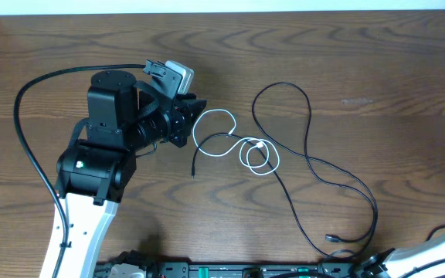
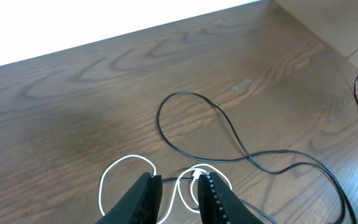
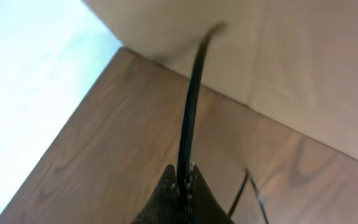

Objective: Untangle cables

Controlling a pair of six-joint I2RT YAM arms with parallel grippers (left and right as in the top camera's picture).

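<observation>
Next, my right gripper lets go of the black cable on the bare wood (image 1: 443,161) outside the wide loop of the thin black cable.
A short white cable (image 1: 224,116) lies in loops mid-table, crossed by a thin black cable (image 1: 309,116) that loops wide to the right and ends in a plug (image 1: 332,238) near the front edge. My left gripper (image 1: 194,117) hovers at the left side of the white loops. In the left wrist view its jaws (image 2: 177,178) stand apart, and the white cable (image 2: 107,177) shows on the table between and beyond them, with nothing pinched. My right gripper (image 3: 185,168) is shut on a black cable (image 3: 190,106) that rises from its fingertips. That arm sits at the bottom right (image 1: 431,247).
The left arm's thick black wire (image 1: 22,131) arcs over the table's left side. A rail of equipment (image 1: 230,270) runs along the front edge. The table's far edge (image 1: 222,9) meets a white strip.
</observation>
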